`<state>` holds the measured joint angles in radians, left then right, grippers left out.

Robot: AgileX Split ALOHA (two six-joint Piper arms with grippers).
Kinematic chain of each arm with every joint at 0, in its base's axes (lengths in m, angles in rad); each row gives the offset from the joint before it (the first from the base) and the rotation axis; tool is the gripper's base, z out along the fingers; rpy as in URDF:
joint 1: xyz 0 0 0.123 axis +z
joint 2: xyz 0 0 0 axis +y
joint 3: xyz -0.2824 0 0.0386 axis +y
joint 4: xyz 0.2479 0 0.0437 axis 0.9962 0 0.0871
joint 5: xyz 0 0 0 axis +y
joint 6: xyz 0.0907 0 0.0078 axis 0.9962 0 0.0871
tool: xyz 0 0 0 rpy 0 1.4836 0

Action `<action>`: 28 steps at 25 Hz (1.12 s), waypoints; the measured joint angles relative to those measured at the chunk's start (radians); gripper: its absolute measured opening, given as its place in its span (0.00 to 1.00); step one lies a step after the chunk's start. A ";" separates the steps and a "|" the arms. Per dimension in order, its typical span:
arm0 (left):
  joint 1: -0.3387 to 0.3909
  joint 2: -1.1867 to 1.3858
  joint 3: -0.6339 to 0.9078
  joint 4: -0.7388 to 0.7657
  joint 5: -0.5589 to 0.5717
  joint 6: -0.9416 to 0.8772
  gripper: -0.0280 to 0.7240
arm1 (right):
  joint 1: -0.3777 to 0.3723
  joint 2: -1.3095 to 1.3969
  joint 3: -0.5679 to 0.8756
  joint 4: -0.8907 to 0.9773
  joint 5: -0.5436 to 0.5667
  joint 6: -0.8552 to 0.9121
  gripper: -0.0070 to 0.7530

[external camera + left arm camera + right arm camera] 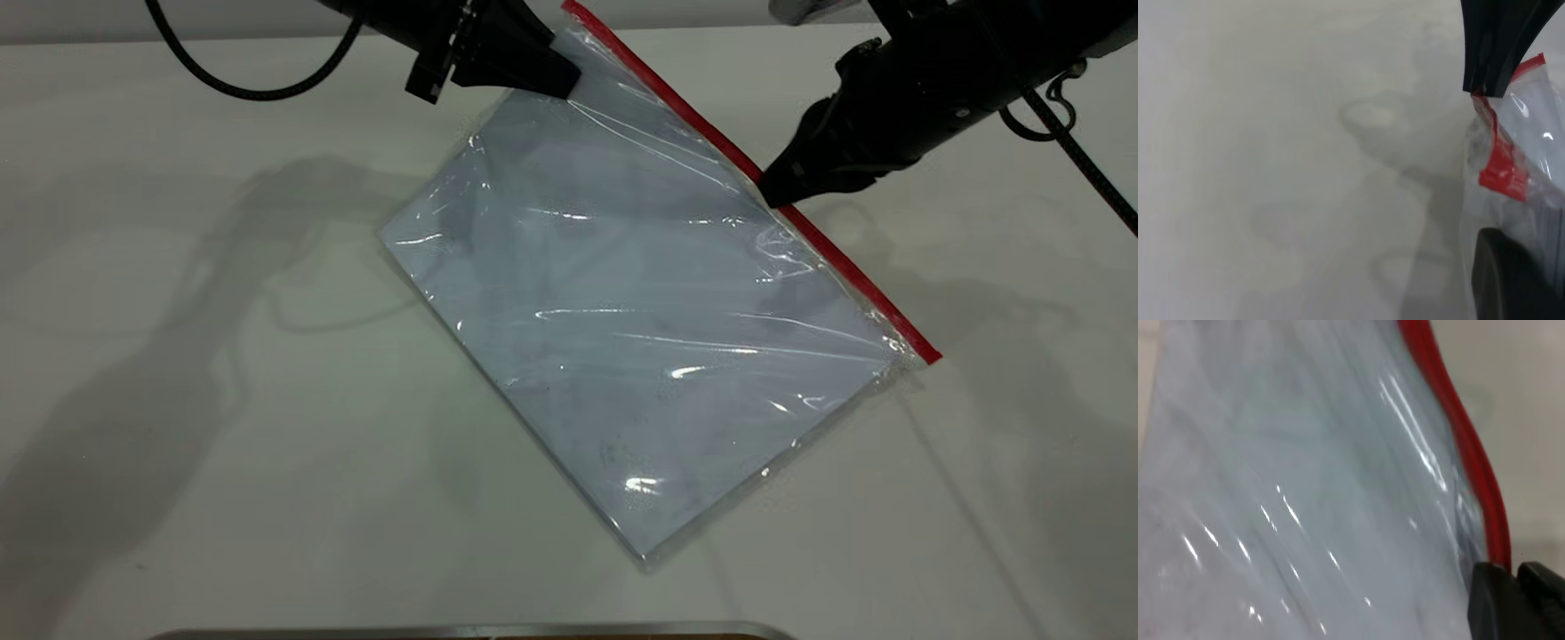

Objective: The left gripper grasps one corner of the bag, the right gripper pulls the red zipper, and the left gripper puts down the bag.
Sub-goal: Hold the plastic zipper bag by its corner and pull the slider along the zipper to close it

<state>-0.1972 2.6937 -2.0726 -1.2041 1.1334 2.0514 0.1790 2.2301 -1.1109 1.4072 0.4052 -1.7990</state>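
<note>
Next, I release the red zipper from my right gripper at the bag corner [907,364] by the lower end of the zipper.
The bag [622,311], a clear pouch with a bluish-white sheet inside, lies slanted on the white table [178,356]. Its far end is raised. The left gripper [569,84] is at the top, shut on the corner of the bag [582,40] beside the upper end of the red zipper [845,267]. In the left wrist view the crumpled red strip [1501,167] runs up to the right gripper's fingertips [1495,47]. The right gripper [772,194] is shut on the red zipper about midway along the strip. In the right wrist view the strip [1458,433] runs down into the right gripper [1515,577].
A thick black cable [249,89] loops over the table at the top left. A thin cable [1080,160] hangs from the right arm at the top right. A metal edge [462,631] runs along the near side.
</note>
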 joint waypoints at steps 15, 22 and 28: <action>0.015 0.000 -0.002 0.001 0.004 -0.004 0.11 | -0.001 0.000 0.000 -0.561 0.016 0.613 0.05; 0.015 0.000 -0.002 0.001 0.009 -0.003 0.11 | -0.001 0.000 0.000 -0.864 0.128 0.929 0.05; 0.015 0.000 -0.002 0.000 0.009 -0.003 0.11 | -0.001 0.000 0.000 -0.966 0.225 1.067 0.06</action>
<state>-0.1818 2.6937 -2.0748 -1.2041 1.1429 2.0480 0.1781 2.2301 -1.1109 0.4407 0.6301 -0.7322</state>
